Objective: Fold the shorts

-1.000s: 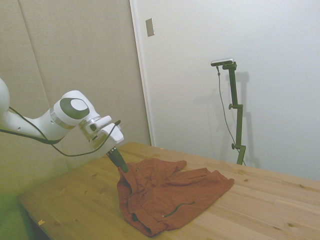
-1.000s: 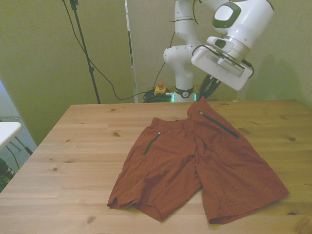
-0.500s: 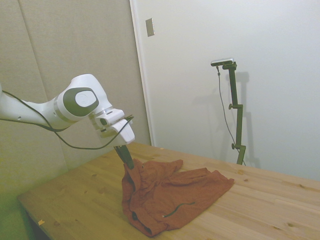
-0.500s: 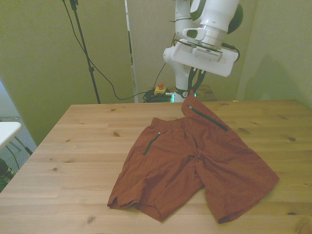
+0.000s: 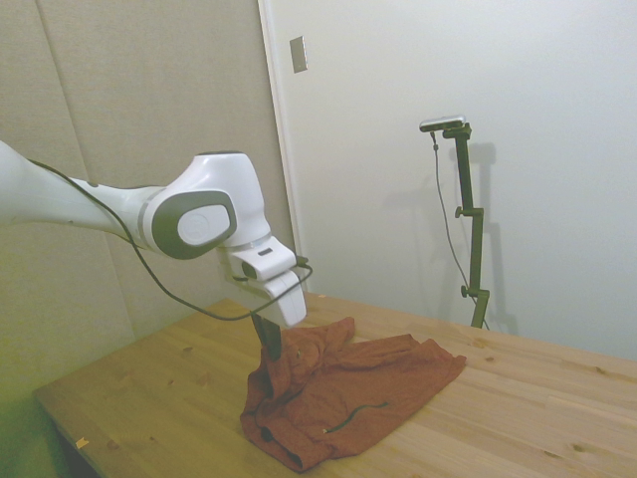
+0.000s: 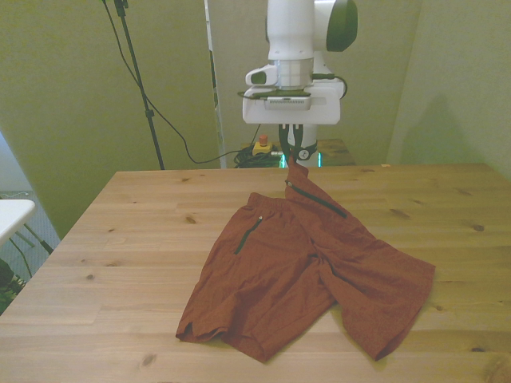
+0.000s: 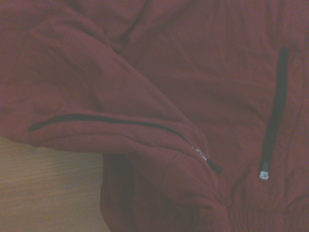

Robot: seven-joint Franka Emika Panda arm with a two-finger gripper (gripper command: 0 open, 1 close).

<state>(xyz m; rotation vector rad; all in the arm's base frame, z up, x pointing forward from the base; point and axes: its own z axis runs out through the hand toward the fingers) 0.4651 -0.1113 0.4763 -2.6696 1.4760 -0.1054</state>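
Next, my gripper releases the raised waistband corner on the flat waistband end (image 6: 256, 200) (image 7: 276, 218) just past the short dark zipper.
The rust-orange shorts (image 6: 303, 271) lie spread on the wooden table (image 6: 120, 239), with one waistband corner pulled up off the surface. My gripper (image 6: 292, 156) is shut on that raised corner, above the far middle of the garment. In the side view the gripper (image 5: 271, 351) holds the cloth just above the shorts (image 5: 348, 393), which drape down from it. A dark zipper line (image 6: 316, 201) runs along the lifted panel. The wrist view is filled by the shorts (image 7: 159, 96) with two dark zippers.
Bare table (image 5: 159, 398) stretches on both sides of the garment. A small orange scrap (image 5: 82, 442) lies near the table's near-left corner in the side view. Cables and a red button (image 6: 261, 144) sit by the robot's base behind the table.
The gripper has carried the held corner toward the front view's left, across the garment. The leg on the front view's right has been dragged inward with it.
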